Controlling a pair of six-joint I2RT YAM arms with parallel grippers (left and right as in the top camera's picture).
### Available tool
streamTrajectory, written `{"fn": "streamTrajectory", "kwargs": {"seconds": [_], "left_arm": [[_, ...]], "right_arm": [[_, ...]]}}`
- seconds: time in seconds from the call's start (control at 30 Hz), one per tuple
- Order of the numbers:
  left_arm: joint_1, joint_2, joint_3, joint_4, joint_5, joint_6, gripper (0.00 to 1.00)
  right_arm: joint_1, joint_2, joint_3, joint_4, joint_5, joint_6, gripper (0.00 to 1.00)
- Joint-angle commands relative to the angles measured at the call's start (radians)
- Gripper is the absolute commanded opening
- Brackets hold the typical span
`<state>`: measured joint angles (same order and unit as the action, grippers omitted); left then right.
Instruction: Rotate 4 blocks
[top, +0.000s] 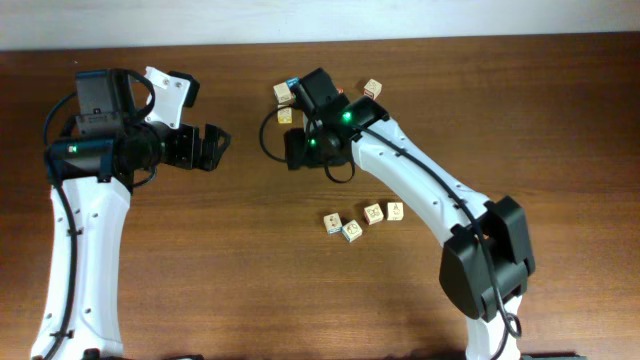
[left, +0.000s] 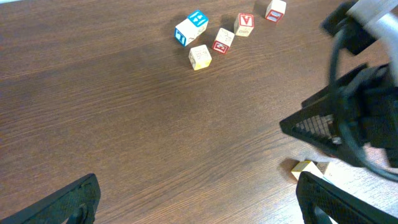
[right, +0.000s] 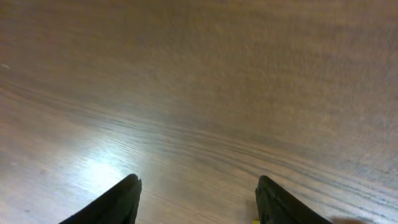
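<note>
The near side of the frontmost block (top: 353, 236) is the next place for my right gripper to close, once it goes to the nearer group.
Small pale wooden blocks lie in two groups. Far on the table are one block (top: 285, 93), a yellow-faced one (top: 285, 116) (left: 305, 168) and a third (top: 372, 89). My right gripper (top: 298, 158) (right: 199, 182) hovers just beside the yellow-faced block. It is open over bare wood with nothing between its fingers, and a yellow sliver shows by its right finger. My left gripper (top: 220, 148) (left: 196, 180) stands wide open and empty over bare wood, left of these blocks. Nearer the front a pale cube (top: 333, 222) (left: 199, 56) and a red-patterned one (top: 373, 213) (left: 223, 40) lie in a row.
In that same row are a cube with a light-blue top (left: 191, 28) (top: 352, 232), a cube with a red letter (left: 245, 23) (top: 396, 210) and one further cube (left: 275, 9). The right arm (top: 430, 190) spans the table diagonally above the row.
</note>
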<state>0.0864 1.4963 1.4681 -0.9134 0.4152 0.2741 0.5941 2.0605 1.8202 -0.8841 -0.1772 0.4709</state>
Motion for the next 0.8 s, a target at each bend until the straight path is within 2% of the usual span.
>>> {"fn": "streamTrajectory", "kwargs": {"seconds": [0.0, 0.07, 0.17, 0.6, 0.67, 0.77], "left_arm": [[0.002, -0.004, 0.013, 0.002, 0.008, 0.019, 0.99], [0.002, -0.004, 0.013, 0.002, 0.008, 0.019, 0.99], [0.002, -0.004, 0.013, 0.002, 0.008, 0.019, 0.99], [0.002, -0.004, 0.013, 0.002, 0.008, 0.019, 0.99], [0.002, -0.004, 0.013, 0.002, 0.007, 0.019, 0.99], [0.002, -0.004, 0.013, 0.002, 0.008, 0.019, 0.99]], "right_arm": [[-0.013, -0.053, 0.13, -0.147, 0.023, -0.103, 0.63], [-0.027, -0.053, 0.171, -0.264, 0.108, -0.2, 0.64], [-0.08, -0.053, 0.171, -0.306, 0.103, -0.205, 0.64], [-0.108, -0.053, 0.171, -0.354, 0.1, -0.231, 0.65], [-0.131, -0.053, 0.152, -0.356, 0.193, -0.059, 0.63], [-0.145, -0.043, 0.051, -0.288, 0.193, -0.035, 0.63]]}}
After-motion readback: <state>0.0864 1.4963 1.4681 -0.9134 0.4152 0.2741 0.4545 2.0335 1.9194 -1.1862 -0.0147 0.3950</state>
